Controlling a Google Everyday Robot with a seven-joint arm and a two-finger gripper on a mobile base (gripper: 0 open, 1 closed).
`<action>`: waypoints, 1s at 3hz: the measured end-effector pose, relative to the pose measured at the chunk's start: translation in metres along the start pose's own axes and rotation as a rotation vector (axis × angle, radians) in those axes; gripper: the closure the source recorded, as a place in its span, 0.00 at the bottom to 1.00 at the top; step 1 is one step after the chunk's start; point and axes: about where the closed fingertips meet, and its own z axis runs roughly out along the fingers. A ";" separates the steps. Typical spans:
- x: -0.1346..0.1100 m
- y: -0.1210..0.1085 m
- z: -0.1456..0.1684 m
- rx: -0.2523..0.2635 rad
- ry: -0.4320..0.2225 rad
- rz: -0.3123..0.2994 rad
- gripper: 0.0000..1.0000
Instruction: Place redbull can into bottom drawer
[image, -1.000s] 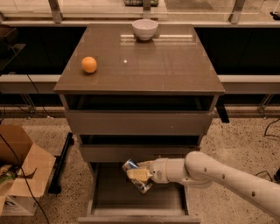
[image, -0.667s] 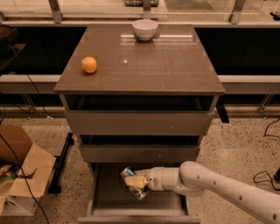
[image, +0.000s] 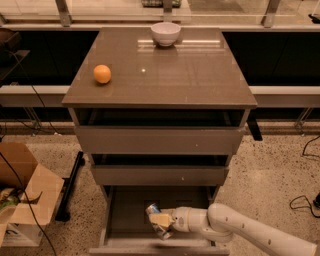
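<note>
The robot's gripper should release the redbull can, now tilted and still held too high above the drawer's bottom, on the bottom drawer's grey bottom (image: 164, 230), near the middle of the drawer's front.
The bottom drawer (image: 125, 212) is pulled out below the two upper drawers, its grey tray open to view. My gripper (image: 161, 221) reaches in from the lower right on a white arm and is shut on the redbull can (image: 154, 212). The can's blue-and-silver body shows between the yellowish fingers, tilted, low inside the drawer near its front middle. Whether the can touches the drawer floor cannot be told.
On the cabinet top (image: 165, 70) lie an orange fruit (image: 102, 74) at the left and a white bowl (image: 165, 33) at the back. An open cardboard box (image: 22, 195) stands on the floor at the left. Cables lie on the floor at the right.
My gripper has moved down with the can, lower into the bottom drawer. The grip on the can has stayed shut.
</note>
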 end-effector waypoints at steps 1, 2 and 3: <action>0.003 -0.001 0.001 -0.001 0.001 0.005 1.00; 0.005 -0.012 0.008 0.018 0.007 -0.001 1.00; 0.018 -0.040 0.023 0.041 0.037 0.018 1.00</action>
